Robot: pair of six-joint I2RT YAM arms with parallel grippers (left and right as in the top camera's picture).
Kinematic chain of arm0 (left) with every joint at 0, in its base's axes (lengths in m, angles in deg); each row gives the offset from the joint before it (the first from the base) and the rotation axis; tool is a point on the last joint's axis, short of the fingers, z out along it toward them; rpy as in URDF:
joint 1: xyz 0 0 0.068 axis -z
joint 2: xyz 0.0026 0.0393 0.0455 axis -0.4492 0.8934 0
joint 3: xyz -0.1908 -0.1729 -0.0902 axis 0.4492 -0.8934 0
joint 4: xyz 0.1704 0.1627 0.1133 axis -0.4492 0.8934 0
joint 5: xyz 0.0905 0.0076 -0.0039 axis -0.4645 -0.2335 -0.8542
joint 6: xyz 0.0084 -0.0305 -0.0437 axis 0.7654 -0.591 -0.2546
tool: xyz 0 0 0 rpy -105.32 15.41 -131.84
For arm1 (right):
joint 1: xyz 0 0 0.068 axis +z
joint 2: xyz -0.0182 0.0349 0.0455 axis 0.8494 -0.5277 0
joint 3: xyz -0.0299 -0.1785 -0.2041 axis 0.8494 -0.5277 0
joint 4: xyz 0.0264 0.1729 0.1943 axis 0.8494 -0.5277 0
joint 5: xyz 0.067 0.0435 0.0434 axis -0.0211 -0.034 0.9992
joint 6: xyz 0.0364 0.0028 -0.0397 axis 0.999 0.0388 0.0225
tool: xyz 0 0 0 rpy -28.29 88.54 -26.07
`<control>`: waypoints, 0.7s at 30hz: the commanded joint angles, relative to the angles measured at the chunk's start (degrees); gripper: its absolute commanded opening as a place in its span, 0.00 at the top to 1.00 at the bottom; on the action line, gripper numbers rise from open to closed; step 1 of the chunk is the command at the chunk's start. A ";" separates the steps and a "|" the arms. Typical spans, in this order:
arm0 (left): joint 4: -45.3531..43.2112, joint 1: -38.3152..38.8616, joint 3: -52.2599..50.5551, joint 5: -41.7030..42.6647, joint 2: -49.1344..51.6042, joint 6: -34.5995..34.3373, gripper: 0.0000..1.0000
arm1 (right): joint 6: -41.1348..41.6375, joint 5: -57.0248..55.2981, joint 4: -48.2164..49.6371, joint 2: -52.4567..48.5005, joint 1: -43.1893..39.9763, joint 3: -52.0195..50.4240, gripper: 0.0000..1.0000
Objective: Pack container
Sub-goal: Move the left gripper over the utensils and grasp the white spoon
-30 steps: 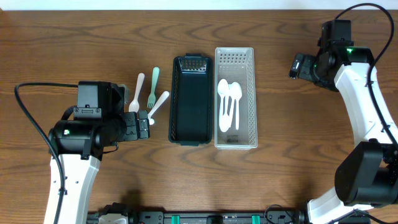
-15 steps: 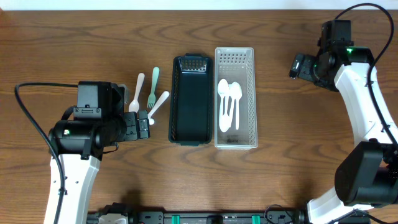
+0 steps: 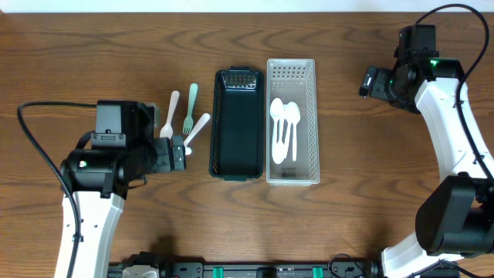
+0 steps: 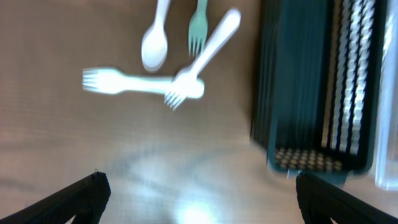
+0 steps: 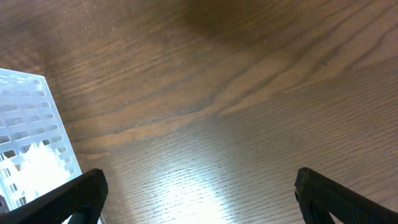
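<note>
I will next move my left gripper to the white spoon beside the green fork and close it on its handle (image 3: 170,115) (image 4: 160,20) near the bowl.
A dark green tray (image 3: 236,123) and a white perforated tray (image 3: 292,77) with white spoons (image 3: 283,127) stand mid-table. Left of them lie a white spoon (image 3: 170,114), a green fork (image 3: 191,106) and white forks (image 3: 197,127). In the left wrist view the cutlery lies ahead: white spoon (image 4: 155,43), green fork (image 4: 198,28), two crossed white forks (image 4: 186,78), with the dark tray (image 4: 311,81) at right. My left gripper (image 4: 198,199) is open and empty, hovering just short of the cutlery. My right gripper (image 5: 199,196) is open and empty over bare wood right of the white tray (image 5: 28,130).
The table's wood surface (image 3: 363,193) surrounds the trays. My right arm (image 3: 451,116) runs along the right side. A black cable (image 3: 31,131) loops at the left.
My left gripper has shifted slightly; the wrist view is blurred by motion. The right arm has not moved.
</note>
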 commanded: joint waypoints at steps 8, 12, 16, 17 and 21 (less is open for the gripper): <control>-13.97 -0.68 1.14 -4.55 8.83 3.72 0.02 | -0.15 0.22 -0.09 0.59 -0.31 0.92 0.01; -13.03 -2.23 3.80 -4.55 19.50 3.98 0.02 | -0.15 0.22 -0.07 0.59 -0.31 0.92 0.01; -9.77 -4.02 9.73 -4.55 29.64 4.17 0.02 | -0.13 0.22 -0.09 0.59 -0.31 0.92 0.01; -8.90 -4.44 11.54 -4.57 31.63 4.17 0.02 | -0.15 0.22 -0.09 0.59 -0.31 0.92 0.01; -8.13 -5.35 15.56 -4.61 33.53 4.42 0.02 | -0.13 0.22 -0.09 0.59 -0.31 0.92 0.01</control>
